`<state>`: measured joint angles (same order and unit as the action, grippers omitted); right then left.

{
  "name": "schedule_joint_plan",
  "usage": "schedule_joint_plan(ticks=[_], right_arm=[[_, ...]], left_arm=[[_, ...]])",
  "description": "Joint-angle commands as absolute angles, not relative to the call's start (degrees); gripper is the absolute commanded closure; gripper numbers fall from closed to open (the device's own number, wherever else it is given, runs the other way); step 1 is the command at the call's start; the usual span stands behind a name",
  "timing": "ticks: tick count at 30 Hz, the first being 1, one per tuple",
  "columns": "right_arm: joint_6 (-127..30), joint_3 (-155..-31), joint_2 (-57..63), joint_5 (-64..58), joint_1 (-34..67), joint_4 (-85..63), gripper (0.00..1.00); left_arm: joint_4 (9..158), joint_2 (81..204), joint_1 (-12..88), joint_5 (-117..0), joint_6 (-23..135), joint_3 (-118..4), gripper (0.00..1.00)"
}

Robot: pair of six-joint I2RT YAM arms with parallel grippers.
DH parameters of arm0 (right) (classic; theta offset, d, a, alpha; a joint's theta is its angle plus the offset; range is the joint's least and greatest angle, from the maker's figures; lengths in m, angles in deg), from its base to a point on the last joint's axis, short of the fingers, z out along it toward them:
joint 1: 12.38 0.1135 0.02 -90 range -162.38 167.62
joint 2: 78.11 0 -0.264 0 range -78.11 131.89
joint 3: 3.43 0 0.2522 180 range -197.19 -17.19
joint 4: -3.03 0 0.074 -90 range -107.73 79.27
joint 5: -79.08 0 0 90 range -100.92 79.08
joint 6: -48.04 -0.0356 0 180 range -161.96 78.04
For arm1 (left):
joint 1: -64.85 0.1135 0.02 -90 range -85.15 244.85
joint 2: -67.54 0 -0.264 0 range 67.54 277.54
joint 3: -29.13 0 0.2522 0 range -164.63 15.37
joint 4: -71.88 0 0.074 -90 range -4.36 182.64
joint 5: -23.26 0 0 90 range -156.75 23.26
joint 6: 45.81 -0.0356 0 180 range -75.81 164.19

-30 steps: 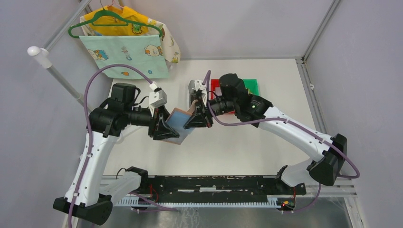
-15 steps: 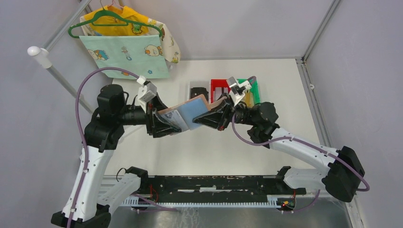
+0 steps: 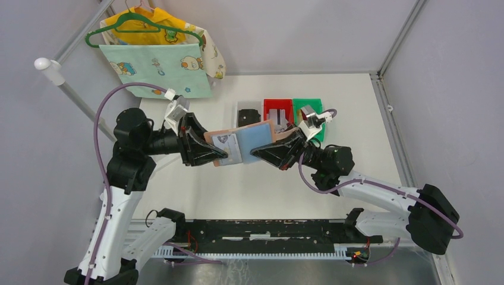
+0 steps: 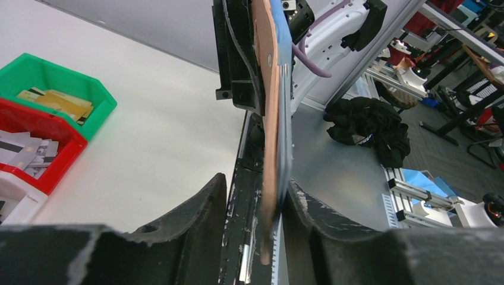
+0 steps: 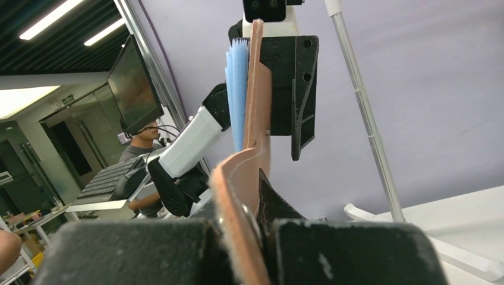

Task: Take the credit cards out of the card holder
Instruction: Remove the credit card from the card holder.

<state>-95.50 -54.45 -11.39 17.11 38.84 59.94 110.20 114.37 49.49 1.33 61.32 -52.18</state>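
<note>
The robot's right gripper pinches only the card holder's flap, short of its blue-grey inside, so it should open and take the blue-grey inside and leather together [image 3: 255,138].
The pinkish-tan card holder [image 3: 243,144] hangs spread flat above the table between both grippers, its blue-grey inside [image 3: 257,140] facing up. A pale printed credit card [image 3: 225,143] shows in its left sleeve. My left gripper [image 3: 221,155] stands open around the holder's left edge. In the left wrist view the card holder [image 4: 270,119] rests against one finger of the left gripper [image 4: 257,184], with a gap to the other. My right gripper [image 3: 268,153] is shut on the right flap. The right wrist view shows the leather of the card holder [image 5: 257,107] pinched in the right gripper [image 5: 249,205].
A red bin [image 3: 277,105] with pale cards and a green bin [image 3: 310,107] with golden-tan items stand behind the holder, beside a black block [image 3: 248,116]. Printed cloths on a green hanger [image 3: 156,54] and a white pole [image 3: 68,88] are at the back left.
The right arm swung round toward the near right and the holder was spread flat and carried rightward. The left gripper's jaws loosened around the holder's edge.
</note>
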Motion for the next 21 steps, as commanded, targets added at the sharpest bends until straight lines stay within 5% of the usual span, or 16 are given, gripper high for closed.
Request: schedule_joint_plan(ticks=[1, 5, 10, 16, 21], right_arm=[[-98.1, -53.5, -12.5, 14.0, 40.3, 69.9, 1.0], [-98.8, -51.9, -11.7, 12.8, 41.3, 71.8, 1.0], [-96.9, -49.9, -13.3, 12.0, 40.8, 67.9, 0.62], [-86.2, -51.4, -19.4, 11.2, 38.8, 49.9, 0.29], [-77.4, -60.1, -18.8, 15.7, 37.3, 30.6, 0.24]], left_arm=[[103.9, 113.5, 49.4, 1.5, 67.7, -51.4, 0.6], [103.6, 113.5, 49.4, 1.5, 68.6, -51.5, 0.76], [109.4, 114.3, 49.4, -0.6, 64.6, -53.2, 0.93], [117.7, 116.4, 49.4, -1.1, 57.9, -56.0, 0.98], [126.4, 118.3, 49.4, -1.7, 48.4, -59.5, 0.98]])
